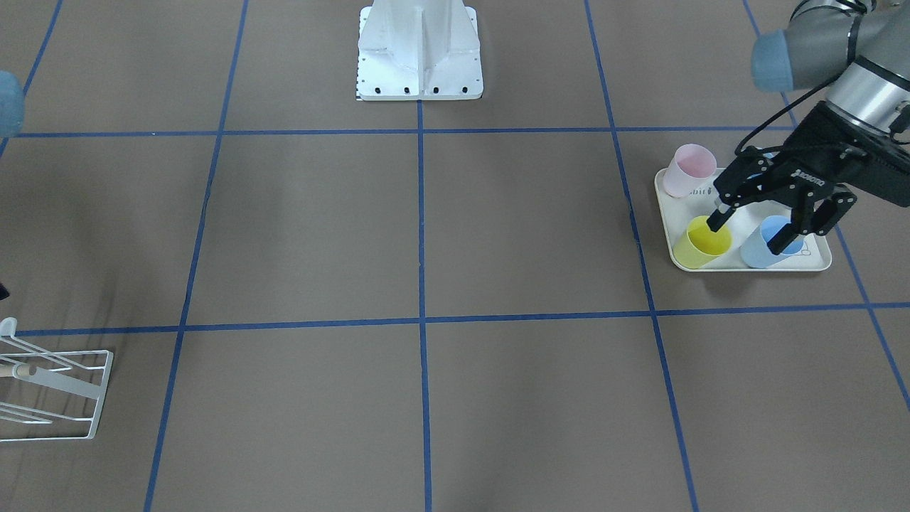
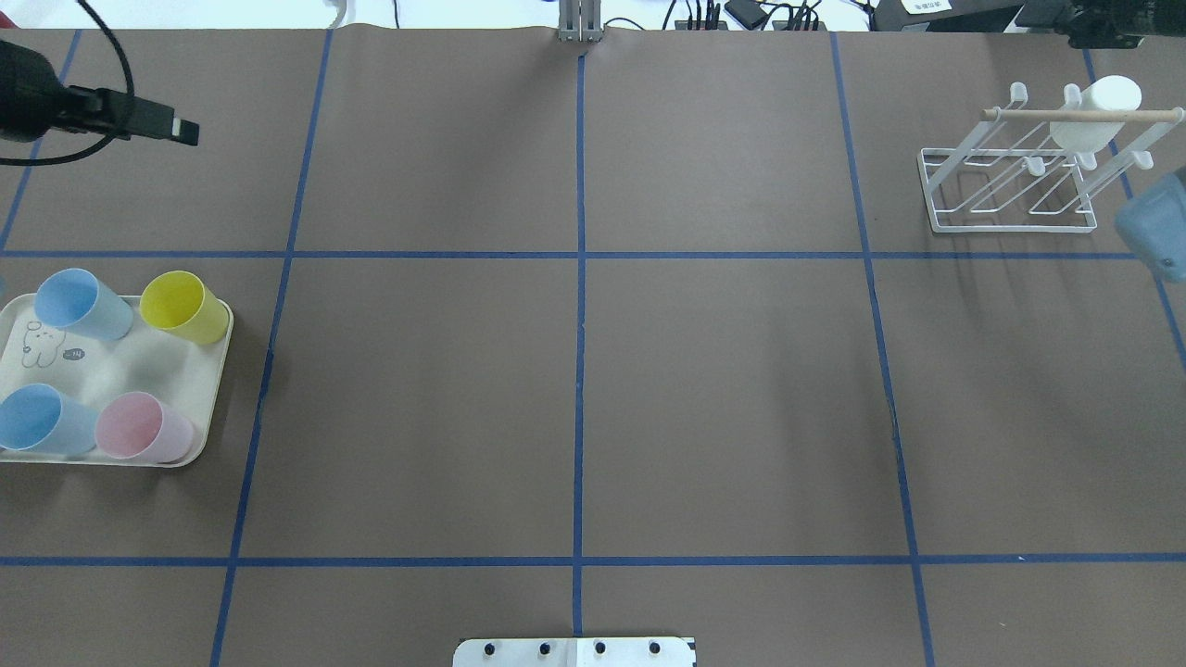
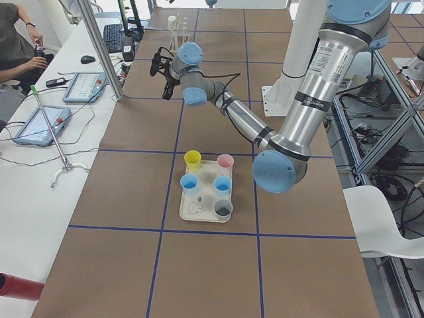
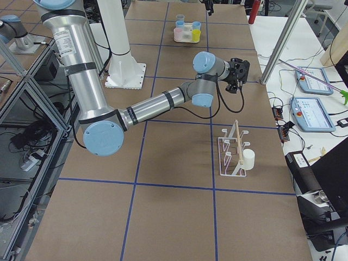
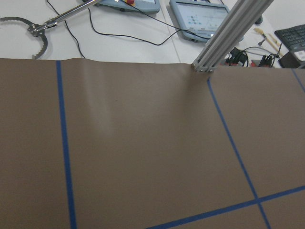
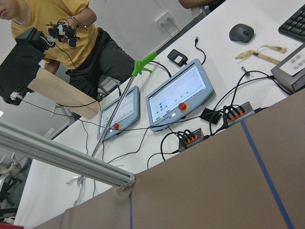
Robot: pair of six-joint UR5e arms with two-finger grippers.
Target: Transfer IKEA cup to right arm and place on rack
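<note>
The robot's left gripper should close on the blue cup's rim (image 1: 802,244), on the side that faces away from the yellow cup next to it along the tray's edge.
Several pastel IKEA cups stand upright on a cream tray (image 2: 219,371): yellow (image 2: 183,306), pink (image 2: 144,426) and blue (image 2: 79,303) among them. My left gripper (image 1: 748,233) is open and holds nothing. In the front view it overlaps the tray, but the left side view shows the left gripper (image 3: 161,69) raised well above the table and past the tray, apart from the cups. The white wire rack (image 2: 1010,181) stands at the far right with a white cup (image 2: 1098,111) on it. My right gripper (image 4: 237,70) hangs above the table short of the rack; I cannot tell its state.
The robot's white base (image 1: 419,53) sits at the table's middle edge. An aluminium post (image 2: 581,23) rises at the far edge. Beyond it is a desk with tablets (image 3: 81,86) and cables, where a person (image 3: 16,40) sits.
</note>
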